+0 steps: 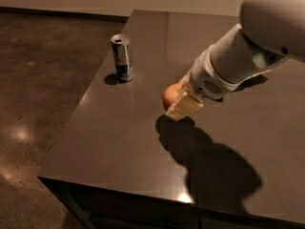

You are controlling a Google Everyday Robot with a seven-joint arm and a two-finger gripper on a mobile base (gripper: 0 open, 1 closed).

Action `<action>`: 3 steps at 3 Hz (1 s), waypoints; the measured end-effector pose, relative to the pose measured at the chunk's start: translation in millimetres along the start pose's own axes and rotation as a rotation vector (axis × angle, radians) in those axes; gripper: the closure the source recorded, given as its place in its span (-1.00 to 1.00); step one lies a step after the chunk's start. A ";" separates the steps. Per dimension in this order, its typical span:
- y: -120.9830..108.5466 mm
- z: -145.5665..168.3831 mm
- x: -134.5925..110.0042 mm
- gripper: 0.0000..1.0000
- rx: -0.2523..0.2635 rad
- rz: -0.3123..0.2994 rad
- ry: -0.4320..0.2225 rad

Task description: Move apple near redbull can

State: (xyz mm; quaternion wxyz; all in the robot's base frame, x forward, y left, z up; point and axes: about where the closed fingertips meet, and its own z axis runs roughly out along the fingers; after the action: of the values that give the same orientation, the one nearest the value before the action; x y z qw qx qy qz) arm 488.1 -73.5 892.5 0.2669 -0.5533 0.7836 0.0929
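Note:
Next, my gripper lets go of the apple on the dark table [133, 81], against the front side of the redbull can's base.
The redbull can [122, 57] stands upright near the table's left edge, silver and blue with a shiny top. The apple [171, 96], red with yellowish patches, sits between the cream fingers of my gripper [178, 104] and is held above the table, to the right of the can and a little nearer the front. The gripper is shut on the apple. A gap of about one can height lies between apple and can. The white arm [248, 46] reaches in from the upper right and hides the green snack bag.
The dark table [128, 151] has its left edge close beside the can and its front edge at the bottom. The arm's shadow [209, 166] falls on the table below the gripper. Brown floor [43, 80] lies to the left.

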 end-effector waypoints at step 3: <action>-33.4 70.9 -68.1 1.00 0.056 -0.116 -0.029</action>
State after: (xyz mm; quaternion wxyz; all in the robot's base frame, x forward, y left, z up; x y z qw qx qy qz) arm 557.8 1.1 873.4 0.2985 -0.5888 0.7485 0.0631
